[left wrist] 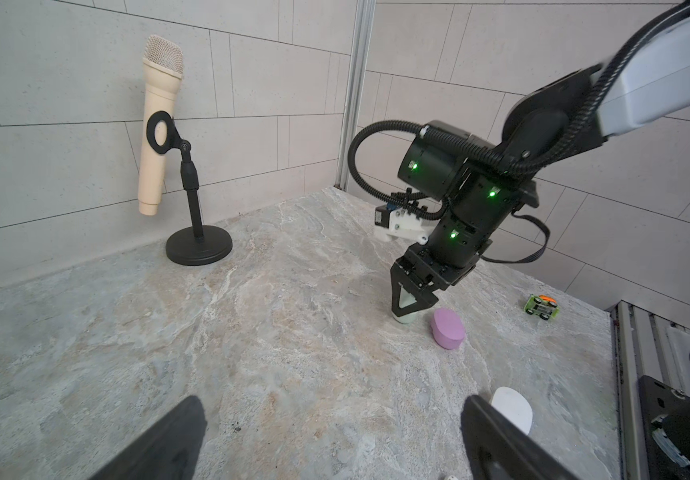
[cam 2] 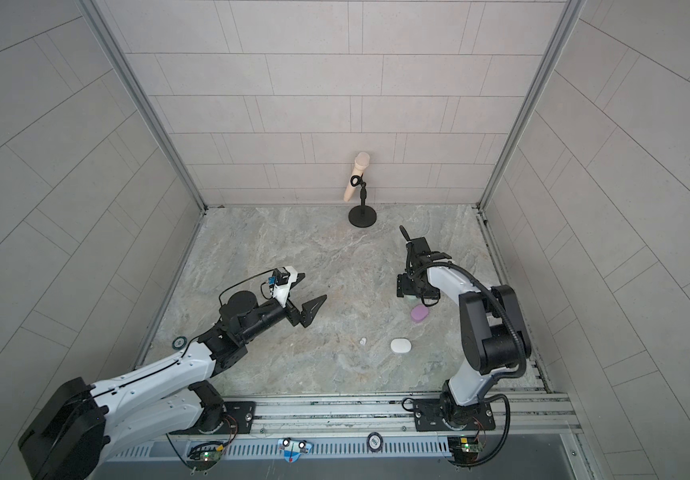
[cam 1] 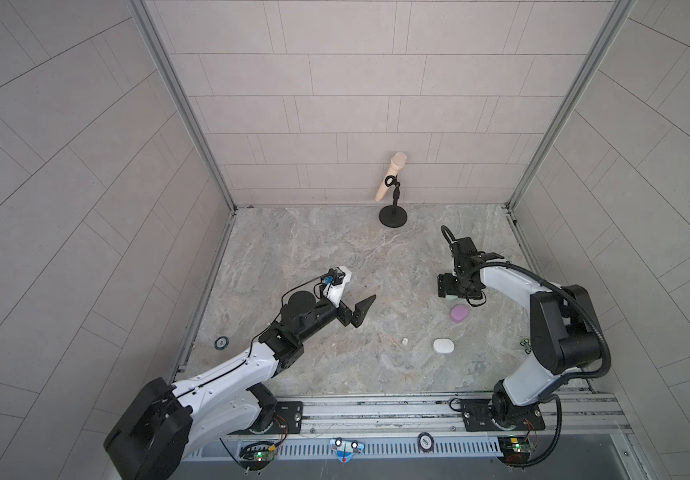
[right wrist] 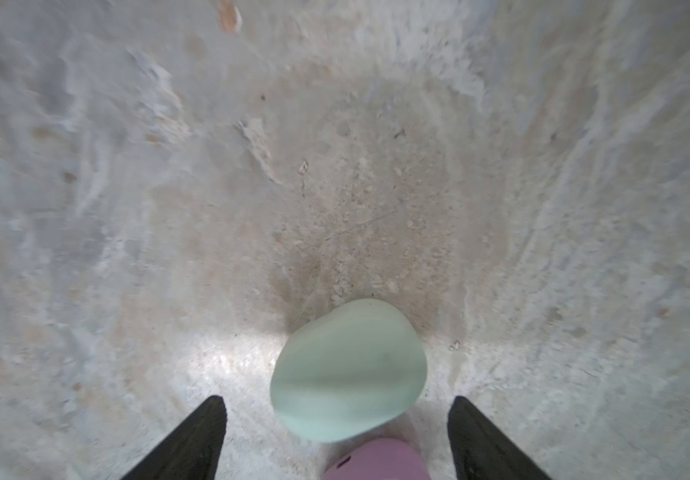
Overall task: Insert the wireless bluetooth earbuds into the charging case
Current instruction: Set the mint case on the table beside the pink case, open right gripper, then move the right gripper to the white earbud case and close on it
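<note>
Next, I move my right gripper away from the mint case to the white charging case near the tiny white earbud, and close it on its rounded ends (cam 1: 443,345).
Three closed pebble-shaped charging cases lie on the stone table: mint-green (right wrist: 347,370), lilac (cam 1: 459,313) (cam 2: 419,312) (left wrist: 448,329) and white (cam 1: 443,345) (cam 2: 400,345) (left wrist: 511,405). My right gripper (right wrist: 337,436) (cam 1: 453,296) points down over the mint case. It is open, with a gap between each finger and the case. One tiny white earbud (cam 1: 405,340) (cam 2: 363,341) lies left of the white case. The other earbuds are out of view. My left gripper (cam 1: 356,286) (cam 2: 310,289) (left wrist: 335,432) hovers open and empty to the left.
A beige microphone (cam 1: 393,178) (left wrist: 158,124) on a black stand (cam 1: 393,216) is at the back wall. A small green-and-orange toy car (left wrist: 541,307) sits near the right arm's base. Tiled walls enclose three sides.
</note>
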Robot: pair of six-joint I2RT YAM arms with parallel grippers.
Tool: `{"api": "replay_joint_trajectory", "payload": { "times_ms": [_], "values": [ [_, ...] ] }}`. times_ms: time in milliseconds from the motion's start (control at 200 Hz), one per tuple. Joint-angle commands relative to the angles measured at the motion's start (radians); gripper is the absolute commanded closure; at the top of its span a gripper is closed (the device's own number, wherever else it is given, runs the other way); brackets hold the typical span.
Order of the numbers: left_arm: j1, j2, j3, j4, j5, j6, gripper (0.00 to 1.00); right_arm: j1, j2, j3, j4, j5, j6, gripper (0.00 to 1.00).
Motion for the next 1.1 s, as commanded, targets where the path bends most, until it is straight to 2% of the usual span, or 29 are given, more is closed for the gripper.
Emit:
{"api": "replay_joint_trajectory", "payload": {
  "times_ms": [0, 230, 456, 751, 1096],
  "values": [
    [-0.002, -0.015, -0.017, -0.027, -0.02, -0.018, 0.0, 0.028, -0.113, -0.001, -0.095, 0.021, 0.009, 0.12],
    [-0.002, -0.012, -0.019, -0.057, -0.027, -0.065, 0.0, 0.119, -0.327, -0.122, -0.236, -0.074, 0.109, 0.12],
    [-0.002, -0.001, -0.029, -0.082, -0.024, -0.113, 0.0, 0.238, -0.457, -0.256, -0.271, -0.071, 0.221, 0.12],
    [-0.002, 0.015, -0.03, -0.098, -0.002, -0.099, 0.0, 0.326, -0.436, -0.368, -0.163, -0.034, 0.3, 0.12],
    [-0.002, 0.016, -0.028, -0.092, -0.003, -0.09, 0.0, 0.383, -0.363, -0.391, -0.067, 0.004, 0.321, 0.14]
  ]
}}
